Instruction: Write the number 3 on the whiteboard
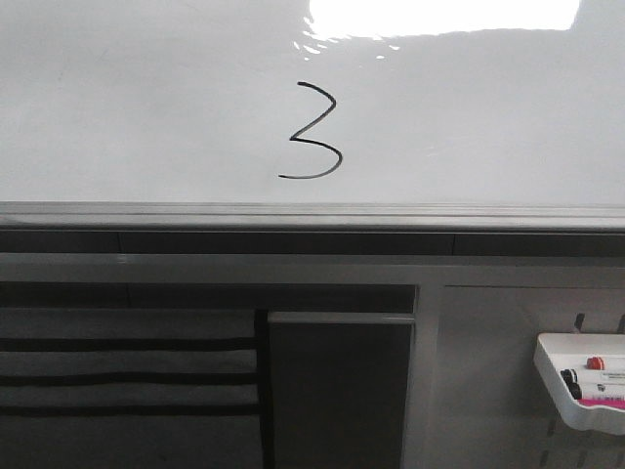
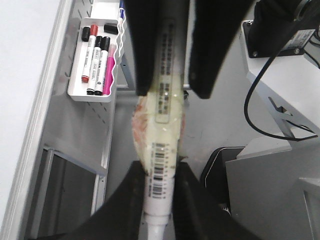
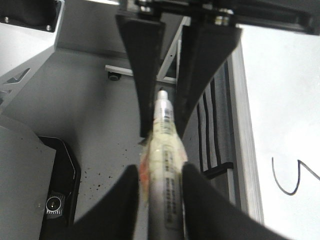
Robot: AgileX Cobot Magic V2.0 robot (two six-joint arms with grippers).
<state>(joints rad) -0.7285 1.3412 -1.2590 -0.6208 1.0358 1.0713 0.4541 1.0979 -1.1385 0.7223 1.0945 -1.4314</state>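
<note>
The robot's left gripper needs to release the tape-wrapped white marker on the whiteboard [image 1: 11, 44] above the outer end of the striped slats. The marker is now held away from the board.
The number 3 [image 1: 314, 132] is drawn in thin black line on the whiteboard [image 1: 146, 98], above its grey rail [image 1: 293, 215]. Neither gripper shows in the front view. In the left wrist view my left gripper [image 2: 159, 170] is shut on a tape-wrapped white marker [image 2: 162, 105], away from the board, whose edge [image 2: 20, 75] lies to one side. In the right wrist view my right gripper [image 3: 161, 171] is open around the same tape-wrapped marker [image 3: 165, 145], letting it go. The whiteboard [image 3: 285, 90] and the tail of the number 3 [image 3: 290, 187] show beside it.
A small white tray [image 1: 559, 383] of markers hangs on the panel below the board at the right; it also shows in the left wrist view [image 2: 75, 92]. A dark panel [image 1: 337, 391] and striped slats [image 1: 127, 376] sit under the rail. A cable [image 2: 260, 95] hangs by a grey frame.
</note>
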